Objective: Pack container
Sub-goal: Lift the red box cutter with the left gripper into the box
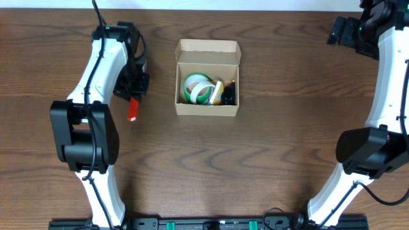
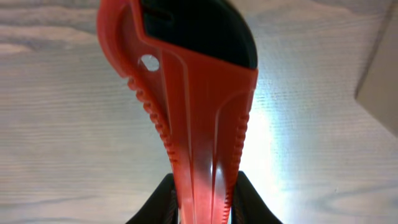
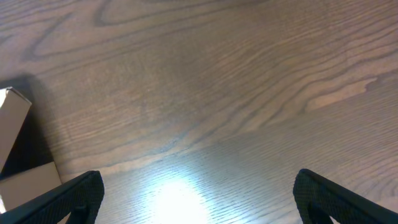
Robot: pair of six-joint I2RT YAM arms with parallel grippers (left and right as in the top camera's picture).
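Next, my left gripper releases the red utility cutter so that it is left between the tape roll and the box's near side (image 1: 204, 96).
The container (image 1: 208, 109), a tan cardboard box with its flap lid open, sits at the table's centre back. Inside lie a green and white tape roll (image 1: 197, 89), a yellow and white block and a black tool (image 1: 225, 92). Left of the box, my left gripper (image 1: 134, 97) is shut on a red utility cutter (image 1: 133, 109). In the left wrist view the red cutter (image 2: 199, 118) fills the frame, its handle pinched between the fingers of the left gripper (image 2: 202, 202). My right gripper (image 1: 340, 30) stands open and empty at the far right back; the right gripper (image 3: 202, 199) hangs above bare wood.
A corner of the box (image 2: 380, 81) shows at the right edge of the left wrist view, and its side (image 3: 13, 134) at the left edge of the right wrist view. The arm bases (image 1: 83, 137) (image 1: 370, 150) flank the table front.
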